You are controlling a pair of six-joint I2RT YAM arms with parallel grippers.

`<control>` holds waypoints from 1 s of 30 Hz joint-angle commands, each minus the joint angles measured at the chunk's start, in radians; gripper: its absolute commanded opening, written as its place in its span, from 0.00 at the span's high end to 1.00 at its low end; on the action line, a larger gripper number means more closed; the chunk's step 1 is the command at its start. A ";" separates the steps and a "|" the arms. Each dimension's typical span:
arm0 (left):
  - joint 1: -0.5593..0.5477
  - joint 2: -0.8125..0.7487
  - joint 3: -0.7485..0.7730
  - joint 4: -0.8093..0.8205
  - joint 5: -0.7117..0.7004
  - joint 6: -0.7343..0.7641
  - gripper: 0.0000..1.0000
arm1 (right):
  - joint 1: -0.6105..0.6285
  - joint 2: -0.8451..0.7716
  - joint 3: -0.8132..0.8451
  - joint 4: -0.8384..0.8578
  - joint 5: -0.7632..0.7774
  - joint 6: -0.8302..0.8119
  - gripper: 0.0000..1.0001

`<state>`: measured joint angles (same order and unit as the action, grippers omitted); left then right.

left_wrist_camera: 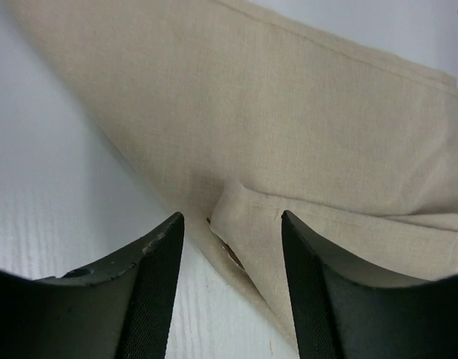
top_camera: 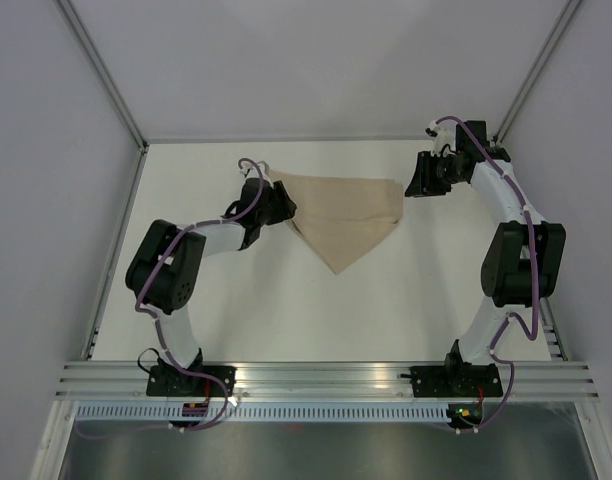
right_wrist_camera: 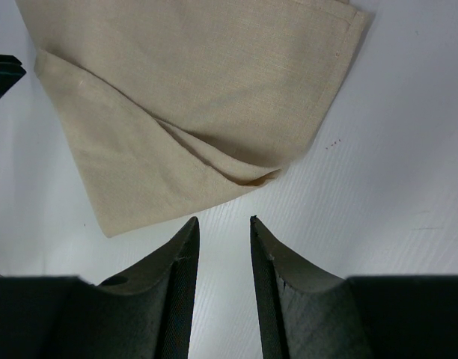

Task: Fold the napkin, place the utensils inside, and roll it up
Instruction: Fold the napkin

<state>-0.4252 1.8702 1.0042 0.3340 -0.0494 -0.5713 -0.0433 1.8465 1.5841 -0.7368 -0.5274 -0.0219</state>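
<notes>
The napkin has a small folded-over flap. Next, I move my left gripper past it to the napkin's outer back corner (top_camera: 251,173) and grasp the napkin there.
The beige napkin (top_camera: 341,215) lies folded on the white table, its long edge at the back and a point toward the front. It also shows in the left wrist view (left_wrist_camera: 289,112) and the right wrist view (right_wrist_camera: 199,90). My left gripper (top_camera: 282,208) is open at the napkin's left corner, its jaws (left_wrist_camera: 231,217) straddling a small folded-over flap. A thin dark sliver (left_wrist_camera: 230,253) shows between the cloth layers there; otherwise the fork is hidden. My right gripper (top_camera: 418,178) is open and empty (right_wrist_camera: 223,220), just short of the napkin's right corner.
The white table (top_camera: 286,310) is bounded by grey walls with metal frame posts at the back corners (top_camera: 144,145). An aluminium rail (top_camera: 326,378) runs along the near edge, where both arm bases are bolted.
</notes>
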 commanded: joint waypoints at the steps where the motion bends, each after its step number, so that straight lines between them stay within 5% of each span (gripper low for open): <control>1: 0.058 -0.068 0.065 -0.003 -0.009 -0.004 0.39 | -0.001 -0.036 0.002 0.013 -0.020 0.002 0.60; 16: 0.335 0.216 0.536 -0.240 0.123 -0.025 0.37 | -0.001 -0.024 0.014 0.013 -0.031 -0.004 0.60; 30: 0.356 0.402 0.597 -0.196 0.220 -0.130 0.36 | 0.000 -0.012 0.010 0.013 -0.036 -0.003 0.61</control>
<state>-0.0746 2.2539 1.5467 0.1131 0.1360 -0.6323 -0.0433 1.8465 1.5841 -0.7372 -0.5446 -0.0227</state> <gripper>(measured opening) 0.643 0.394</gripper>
